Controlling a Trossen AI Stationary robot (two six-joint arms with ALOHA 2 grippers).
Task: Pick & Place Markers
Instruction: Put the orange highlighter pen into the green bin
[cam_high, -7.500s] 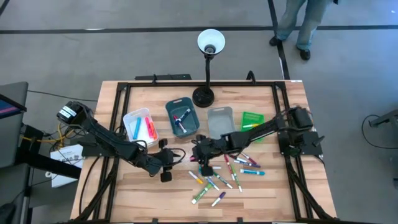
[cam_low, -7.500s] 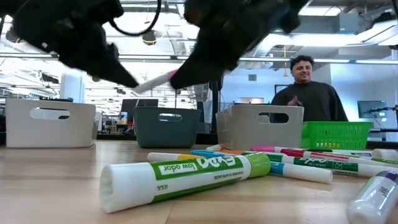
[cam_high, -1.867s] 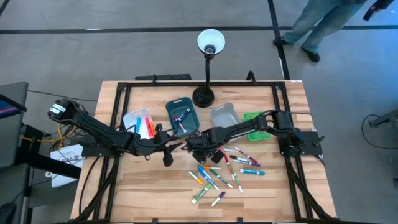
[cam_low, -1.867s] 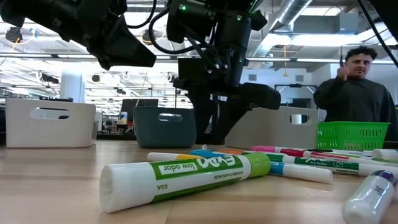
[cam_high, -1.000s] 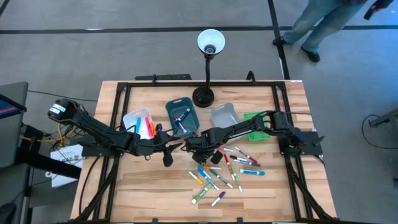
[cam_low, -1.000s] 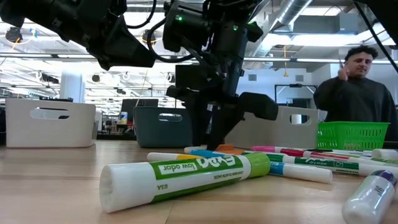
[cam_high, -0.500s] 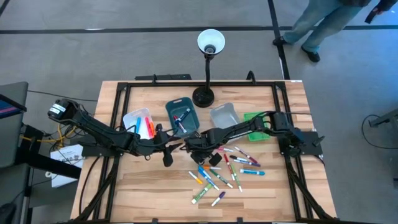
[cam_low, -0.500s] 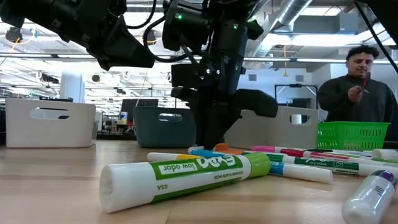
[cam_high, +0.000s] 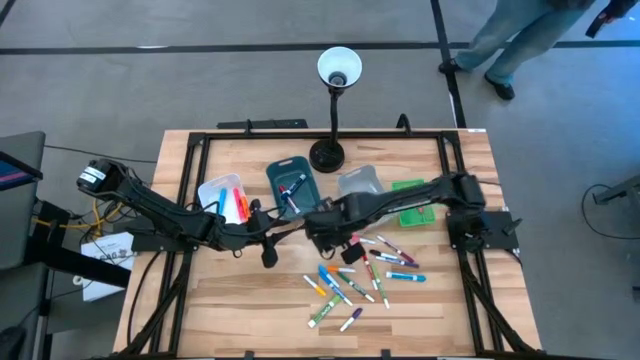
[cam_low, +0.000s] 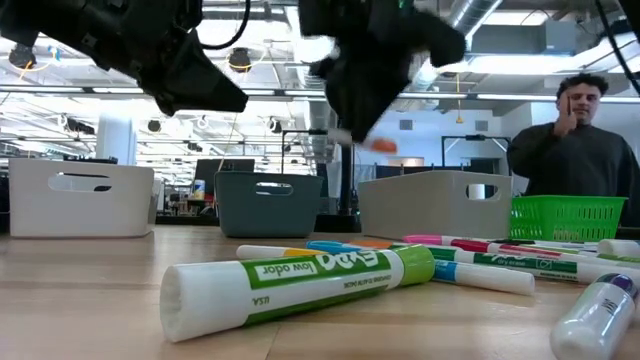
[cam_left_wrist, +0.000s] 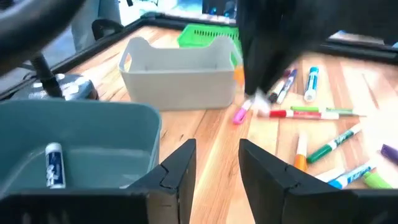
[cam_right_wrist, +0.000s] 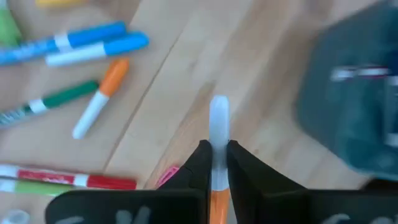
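Note:
The robot's right gripper needs to release the orange-capped white marker, now held above the table's middle, inside the green basket (cam_high: 412, 206) next to the grey bin.
My right gripper (cam_high: 328, 238) hangs above the table's middle, shut on a white marker with an orange cap (cam_right_wrist: 218, 121), whose cap (cam_low: 381, 144) shows in the low view. Several more markers (cam_high: 362, 272) lie flat on the wood to its near right. My left gripper (cam_left_wrist: 217, 168) hovers open with nothing in it, just left of the right one and near the teal bin (cam_high: 292, 190). The white bin (cam_high: 224, 200) holds pink and orange markers, and the teal bin holds a few markers. My right gripper pinches the marker between its two fingers (cam_right_wrist: 202, 163), near where the white barrel (cam_right_wrist: 218, 146) meets the orange cap. The fingers point down from above. The white end sticks out past the fingertips on one side, and the marker is lifted clear of the table, tilted.
A grey bin (cam_high: 358, 185) and a green basket (cam_high: 410, 200) stand behind the loose markers, and a black lamp (cam_high: 333, 100) stands at the far edge. A large green marker (cam_low: 300, 280) lies close to the low camera. A person (cam_low: 572, 140) stands beyond the table.
My right gripper has shut on the orange-capped marker among the loose markers and risen with it, rolling its wrist. The marker has left the wood and now hangs clear above the table. The other markers lie as before.

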